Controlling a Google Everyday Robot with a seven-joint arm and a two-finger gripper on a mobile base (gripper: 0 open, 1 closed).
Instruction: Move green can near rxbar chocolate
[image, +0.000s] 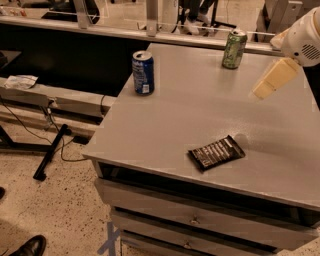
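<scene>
The green can is at the table's far edge. My gripper should go there next and close around the green can's middle (234, 49).
The green can (234, 49) stands upright at the far edge of the grey table (165, 125). The rxbar chocolate (216, 152), a flat dark bar with pale print, lies near the table's front edge, well apart from the can. My gripper (267, 82) hangs above the table at the right, to the right of the green can and a little nearer to the camera. It holds nothing that I can see and touches neither thing. The white arm body (302, 37) is at the upper right corner.
A blue can (143, 72) stands upright near the table's left edge. Drawers (195, 220) sit below the table front. A low bench with cables (45, 100) is at the left, and a shoe (30, 246) is on the floor at the bottom left.
</scene>
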